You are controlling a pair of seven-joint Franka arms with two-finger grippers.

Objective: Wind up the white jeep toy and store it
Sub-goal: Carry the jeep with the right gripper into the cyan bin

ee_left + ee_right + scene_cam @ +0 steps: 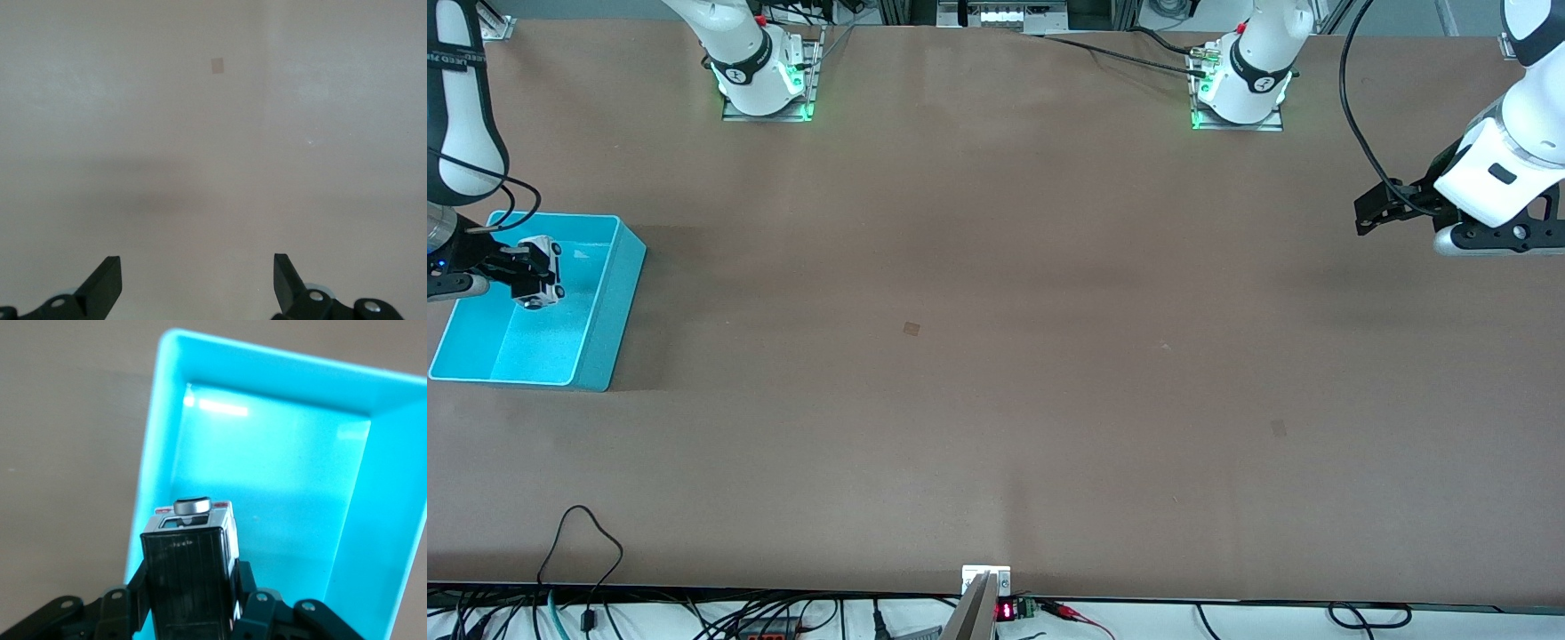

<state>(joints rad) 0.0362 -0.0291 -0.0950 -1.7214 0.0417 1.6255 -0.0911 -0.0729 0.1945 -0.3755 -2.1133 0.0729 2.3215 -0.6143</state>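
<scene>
I will let go of the white jeep toy with my right gripper on the bottom of the blue bin, next to the bin's side (581, 286) nearest the middle of the table. The jeep is now over the open blue bin.
The white jeep toy (541, 274) has a black roof and is held in my right gripper (527, 271), which is shut on it over the open blue bin (609, 302) at the right arm's end of the table. In the right wrist view the jeep (190, 570) sits between the fingers (248, 587), its black roof toward the camera, above the bin's rim and floor (280, 487). My left gripper (1368, 213) is open and empty, up in the air over the left arm's end of the table; its fingertips (107, 277) show bare table between them.
The brown table (996, 356) carries small darker patches (911, 328) near the middle. Cables (587, 551) hang over the edge nearest the camera. The arm bases (769, 84) stand along the edge farthest from the camera.
</scene>
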